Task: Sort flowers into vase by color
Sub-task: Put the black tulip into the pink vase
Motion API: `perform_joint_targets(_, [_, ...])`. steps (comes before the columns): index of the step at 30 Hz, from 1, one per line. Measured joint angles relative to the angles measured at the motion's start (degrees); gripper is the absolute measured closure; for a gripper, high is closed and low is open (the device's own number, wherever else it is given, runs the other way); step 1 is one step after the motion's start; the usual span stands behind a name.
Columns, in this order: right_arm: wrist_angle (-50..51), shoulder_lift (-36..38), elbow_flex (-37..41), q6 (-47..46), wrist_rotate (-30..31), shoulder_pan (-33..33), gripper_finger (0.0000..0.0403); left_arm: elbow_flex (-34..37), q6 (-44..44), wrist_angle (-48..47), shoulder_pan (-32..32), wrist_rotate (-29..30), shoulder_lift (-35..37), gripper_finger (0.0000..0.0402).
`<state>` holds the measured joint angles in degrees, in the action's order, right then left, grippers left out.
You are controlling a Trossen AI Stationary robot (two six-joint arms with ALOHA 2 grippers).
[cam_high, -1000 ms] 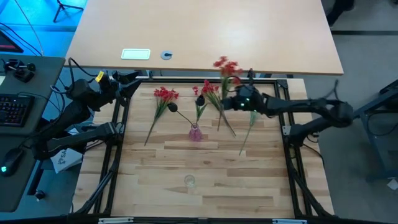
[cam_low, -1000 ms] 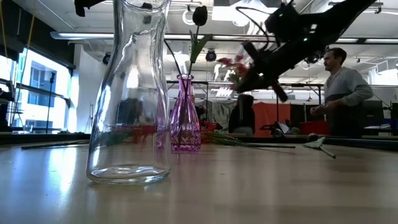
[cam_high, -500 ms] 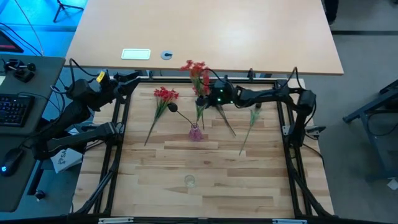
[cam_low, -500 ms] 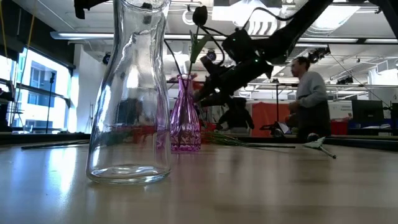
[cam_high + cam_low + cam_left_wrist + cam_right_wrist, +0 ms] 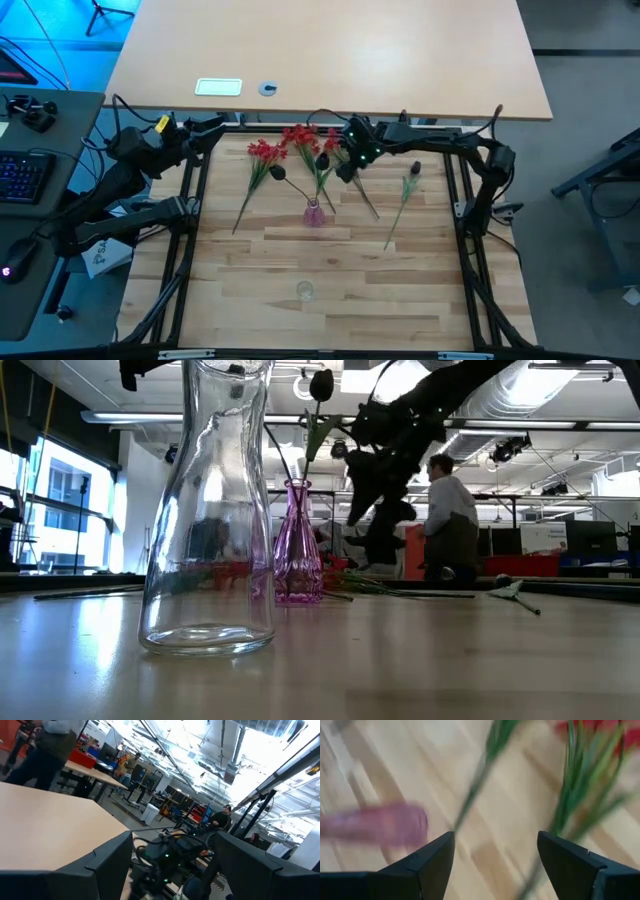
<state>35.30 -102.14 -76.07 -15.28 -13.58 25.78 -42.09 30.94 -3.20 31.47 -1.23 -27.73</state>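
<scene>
Next, my right gripper goes to the lone dark flower that lies nearer to my right arm's base than the red bunches, and then closes on its stem (image 5: pixel 401 208) just below the leaves.
A pink vase (image 5: pixel 314 213) stands mid-table with two dark-headed flowers (image 5: pixel 276 173) in it. My right gripper (image 5: pixel 346 166) hovers open just beyond it, over green stems (image 5: pixel 570 805). A red bunch (image 5: pixel 300 135) shows just left of the gripper. Another red bunch (image 5: pixel 265 151) and a red-headed stem (image 5: pixel 333 141) lie flat on the wood. A dark flower (image 5: pixel 412 176) lies toward the right. My left gripper (image 5: pixel 170 865) waits open at the far left corner. My right gripper stands open above blurred green stems (image 5: pixel 485 755) that run past the gap between its fingers. Whether either finger touches a stem, I cannot tell.
A clear glass vase (image 5: pixel 304 291) stands alone near the front edge and fills the left of the low view (image 5: pixel 208 510). Dark frame rails (image 5: pixel 470 270) border the wooden top. A person (image 5: pixel 447 520) stands in the room beyond the table.
My right gripper has carried a red bunch from the far right toward the table's left, opened beyond the pink vase, and let it go. The bunch's blossoms now sit lower, left of the gripper. The person in the background has walked leftward.
</scene>
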Motion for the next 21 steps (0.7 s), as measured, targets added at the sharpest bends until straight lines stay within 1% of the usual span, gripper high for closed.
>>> perform_joint_targets(3, [7.5,2.8,0.9,2.3,0.6,-1.2,0.0122,0.0,-0.1,0.0,0.0,0.0,0.0,0.0131])
perform_joint_targets(5, [10.9,5.3,3.2,2.4,1.3,-2.2,0.0122,0.0,-0.1,0.0,0.0,0.0,0.0,0.0131])
perform_joint_targets(7, [12.4,8.7,6.8,0.8,2.2,-3.1,0.0122,0.0,-0.8,0.0,0.0,0.0,0.0,0.0131])
perform_joint_targets(9, [12.3,13.0,11.4,-3.2,3.2,-4.1,0.0121,0.0,-1.8,0.0,0.0,0.0,0.0,0.0131])
perform_joint_targets(12, [12.1,20.3,18.7,-13.9,3.7,-6.3,0.0121,0.0,-2.6,0.0,0.0,0.0,0.0,0.0131])
perform_joint_targets(16, [9.7,31.0,26.4,-34.4,4.3,-11.5,0.0121,0.0,-2.7,0.0,0.0,0.0,0.0,0.0131])
perform_joint_targets(19, [8.3,37.3,30.1,-49.9,8.9,-17.1,0.0122,0.0,-4.1,0.0,0.0,0.0,0.0,0.0131])
perform_joint_targets(21, [8.1,39.5,31.7,-59.5,12.4,-20.9,0.0125,0.0,-5.6,-0.2,0.0,0.0,0.0,0.0131])
